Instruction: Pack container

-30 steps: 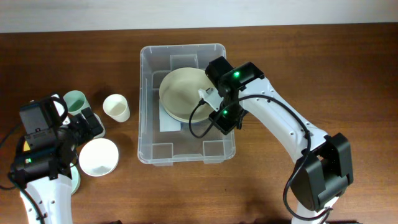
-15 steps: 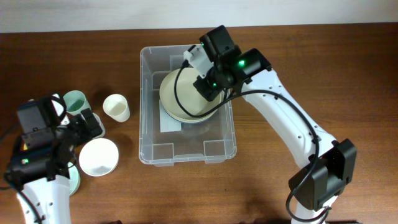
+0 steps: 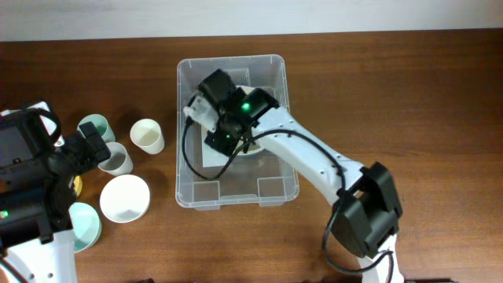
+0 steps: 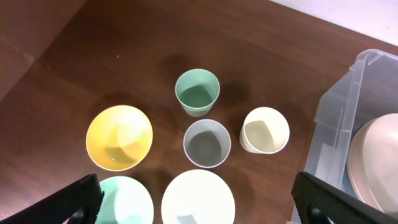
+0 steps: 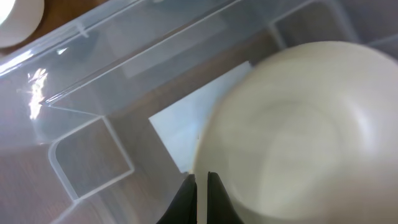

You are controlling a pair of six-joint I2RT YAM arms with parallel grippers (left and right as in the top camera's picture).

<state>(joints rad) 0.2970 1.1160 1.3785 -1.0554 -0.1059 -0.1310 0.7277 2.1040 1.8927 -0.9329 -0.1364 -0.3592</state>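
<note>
Next, my left gripper goes to the green cup's rim (image 3: 80, 126) (image 4: 177, 96), on the side toward the yellow bowl, and closes there.
The clear container (image 3: 182, 157) stands in the middle of the table; its wall also shows in the left wrist view (image 4: 354, 93) and the right wrist view (image 5: 87, 155). My right gripper (image 3: 234, 141) is inside it, shut and empty, fingertips over the rim of a cream bowl (image 5: 298, 137) near the white label (image 5: 183, 134). From overhead the arm hides most of the bowl (image 3: 251, 149). My left gripper (image 4: 199, 208) is wide open and empty, above the white bowl (image 4: 198, 199) left of the container.
Left of the container stand a green cup (image 4: 197, 92), a grey cup (image 4: 206, 143), a cream cup (image 4: 265, 129), a yellow bowl (image 4: 119, 137) and a mint bowl (image 4: 124, 202). Overhead they show as a cluster around the white bowl (image 3: 124, 198).
My right arm has swung left across the container, the cream bowl staying in its place. My left arm has risen, staying over the cups.
</note>
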